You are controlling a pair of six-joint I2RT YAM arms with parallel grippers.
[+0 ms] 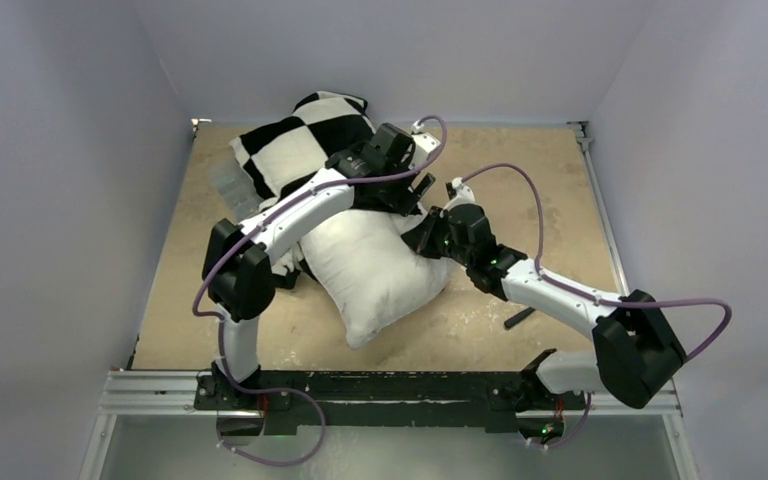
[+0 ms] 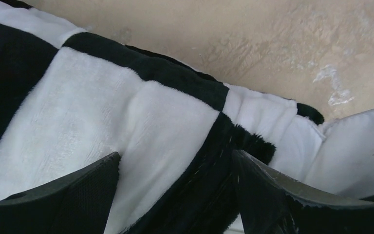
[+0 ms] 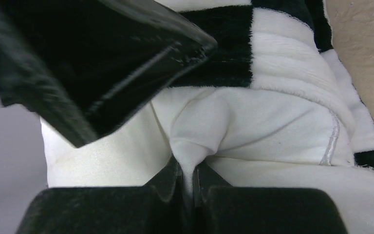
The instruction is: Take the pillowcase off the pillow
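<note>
I should let go of the white pillow with my right gripper on the tabletop (image 1: pixel 417 257), between the checkered pillowcase and the hammer.
The black-and-white checkered pillowcase (image 1: pixel 305 145) lies bunched at the back of the table and still covers the far end of the plain white pillow (image 1: pixel 375 270), which sticks out toward me. My left gripper (image 1: pixel 418 188) is over the pillowcase's open edge. In the left wrist view it (image 2: pixel 175 161) is open, with flat checkered fabric (image 2: pixel 102 112) between the spread fingers and white pillow (image 2: pixel 355 146) at the right. My right gripper (image 1: pixel 417 235) is shut on a pinch of white pillow fabric (image 3: pixel 253 126), seen between its fingertips (image 3: pixel 187 175). The pillowcase edge (image 3: pixel 282 48) lies just beyond.
A tan tabletop (image 1: pixel 520 170) is enclosed by pale walls on three sides. A small black stick (image 1: pixel 518 318) lies near the right arm. A metal rail (image 1: pixel 400 385) runs along the near edge. The left gripper's black body (image 3: pixel 87 63) looms in the right wrist view.
</note>
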